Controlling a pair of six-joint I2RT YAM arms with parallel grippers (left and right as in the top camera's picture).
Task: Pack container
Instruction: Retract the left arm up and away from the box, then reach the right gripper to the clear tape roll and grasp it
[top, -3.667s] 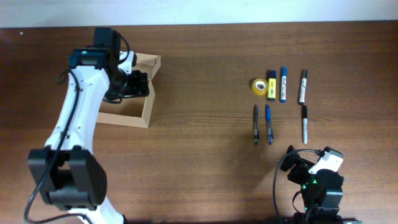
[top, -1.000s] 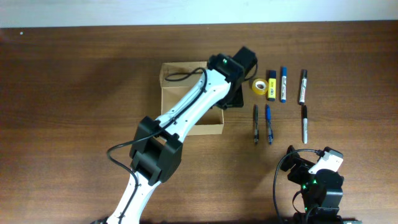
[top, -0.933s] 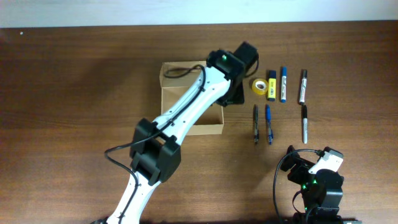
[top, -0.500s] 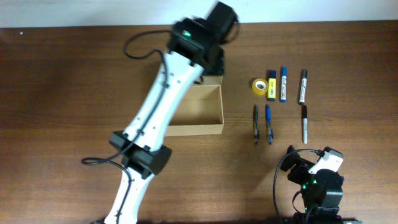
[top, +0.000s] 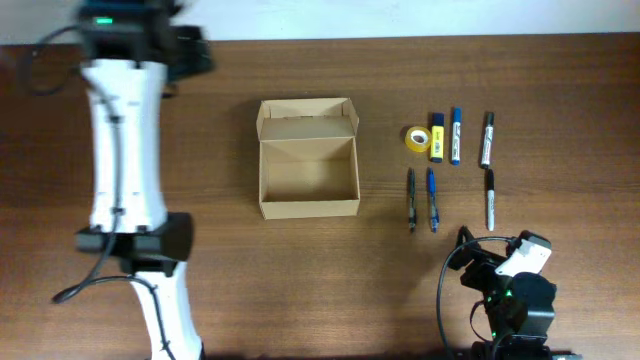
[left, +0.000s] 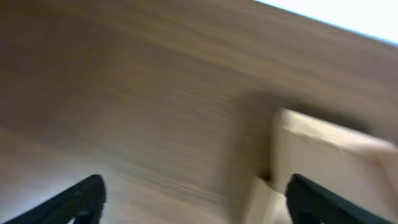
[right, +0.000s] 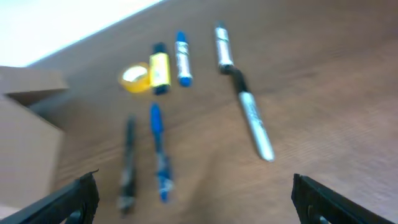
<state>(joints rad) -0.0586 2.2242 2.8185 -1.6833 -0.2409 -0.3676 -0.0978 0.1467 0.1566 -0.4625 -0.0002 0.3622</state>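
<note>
The side of the yellow tape roll (top: 408, 140) (right: 124, 79) that faces the box, opposite the yellow highlighter, will be gripped next as my right gripper closes on it.
The container (top: 308, 160) is a tan cardboard box, open, its flap lid standing at the back. It stands mid-table and looks empty. In the left wrist view its blurred corner (left: 323, 158) shows at the right. In the right wrist view its edge (right: 25, 124) shows at the left. My left gripper (top: 192, 55) is at the far back left, well clear of the box. In its own view (left: 196, 208) it is open and empty. My right gripper (top: 478, 268) is near the front right edge. In its own view (right: 196, 205) it is open and empty.
Right of the box lie a yellow tape roll (top: 415, 137), a yellow highlighter (top: 436, 138), a blue marker (top: 455, 135), a black-and-silver marker (top: 487, 138), a black pen (top: 411, 198), a blue pen (top: 432, 198) and a silver-tipped pen (top: 489, 198).
My left arm has swung from over the box to the far back left, leaving the box standing free mid-table. The right arm has only just begun to move.
</note>
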